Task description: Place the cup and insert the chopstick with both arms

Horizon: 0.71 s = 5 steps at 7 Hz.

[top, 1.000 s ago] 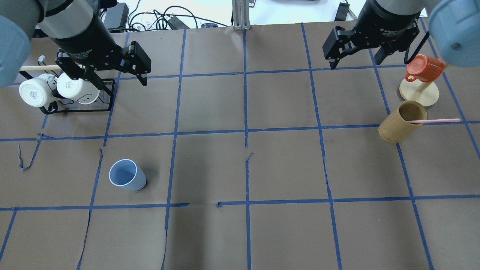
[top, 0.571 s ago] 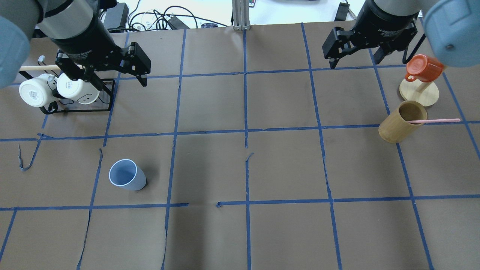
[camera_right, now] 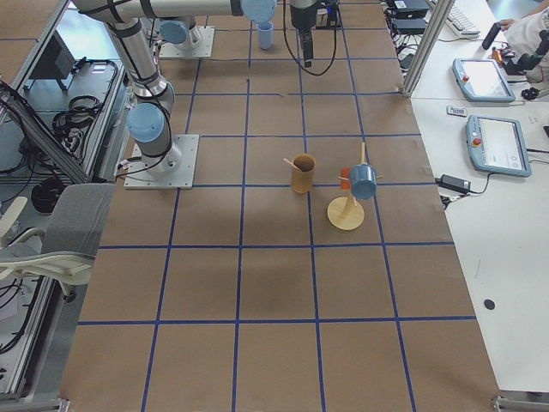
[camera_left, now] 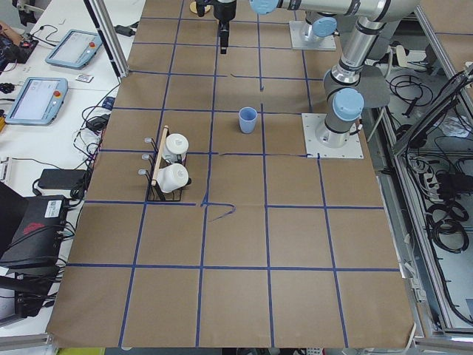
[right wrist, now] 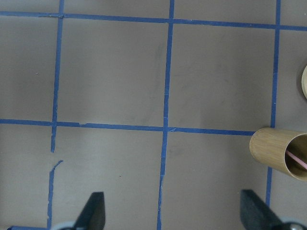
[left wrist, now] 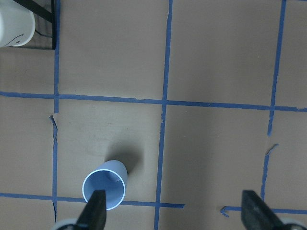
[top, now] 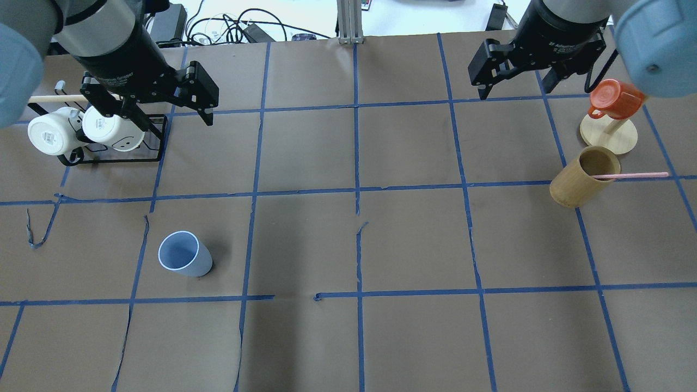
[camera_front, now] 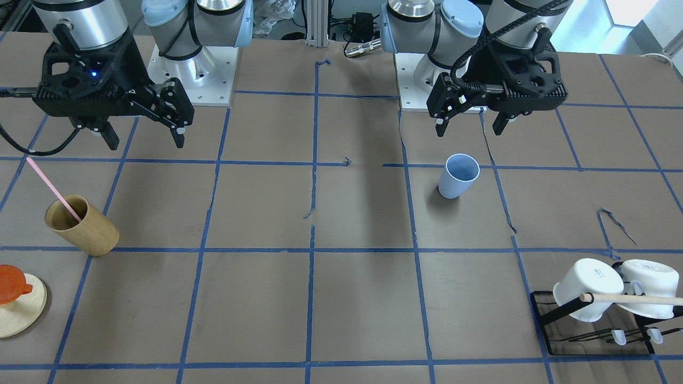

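The rim (camera_front: 446,166) (left wrist: 124,190) of the pale blue cup, at the side facing the wooden cup, will be gripped by my left gripper.
The pale blue cup (top: 184,261) stands upright and empty on the table's left half; it also shows in the front view (camera_front: 458,176) and the left wrist view (left wrist: 104,190). The pink chopstick (top: 634,175) leans in a tan wooden cup (top: 585,177) at the right, as the front view (camera_front: 50,186) also shows. My left gripper (top: 163,117) hangs open and empty, high above the table beyond the blue cup. My right gripper (top: 514,90) hangs open and empty, high up, beyond and left of the wooden cup.
A black rack (top: 155,139) with two white mugs (top: 109,128) and a wooden dowel stands at the far left. An orange mug (top: 615,100) hangs on a round wooden stand (top: 609,136) just behind the wooden cup. Blue tape lines grid the brown table.
My right arm has shifted very slightly to the left. The left arm, the blue cup and the chopstick have not moved.
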{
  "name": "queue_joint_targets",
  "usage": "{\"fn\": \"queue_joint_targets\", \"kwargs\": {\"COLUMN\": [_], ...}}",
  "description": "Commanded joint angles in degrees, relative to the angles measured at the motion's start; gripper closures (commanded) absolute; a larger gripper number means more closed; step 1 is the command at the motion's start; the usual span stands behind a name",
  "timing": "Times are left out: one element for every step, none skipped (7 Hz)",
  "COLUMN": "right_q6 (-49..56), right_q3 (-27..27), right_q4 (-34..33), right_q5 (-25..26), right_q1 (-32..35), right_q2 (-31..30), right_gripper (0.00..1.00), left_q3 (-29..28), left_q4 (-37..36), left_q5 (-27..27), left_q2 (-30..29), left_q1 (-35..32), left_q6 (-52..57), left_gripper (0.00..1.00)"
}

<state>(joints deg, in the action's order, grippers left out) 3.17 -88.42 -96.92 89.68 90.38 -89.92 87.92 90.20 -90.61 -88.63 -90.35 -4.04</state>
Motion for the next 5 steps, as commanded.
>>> {"fn": "queue_joint_targets", "kwargs": {"right_q6": [-0.01,-0.01,-0.10,-0.19,-0.19], "right_q3": [0.00,0.00,0.00,0.00,-0.09], "right_q4": [-0.90,-0.82,-0.82,-1.08,-1.00], "right_q5": [-0.03,0.06,-0.03,-0.12,0.06], "right_q1": [-0.03,-0.03,-0.03,-0.03,-0.12], "right_q2": [0.80,0.80,0.80,0.80,0.80], "right_gripper": [0.00,0.00,0.00,0.00,0.00], "left_q3": [-0.03,0.06,0.06,0.41,0.67], "left_q4": [0.50,0.77,0.77,0.68,0.51], "left_q5": [0.00,-0.09,-0.09,-0.09,0.17], "left_q2": [0.21,0.39,0.39,0.39,0.21], "left_q1": [0.09,0.17,0.18,0.18,0.09], "left_q6": [0.09,0.44,0.44,0.53,0.53], "left_gripper": [0.00,0.00,0.00,0.00,0.00]}}
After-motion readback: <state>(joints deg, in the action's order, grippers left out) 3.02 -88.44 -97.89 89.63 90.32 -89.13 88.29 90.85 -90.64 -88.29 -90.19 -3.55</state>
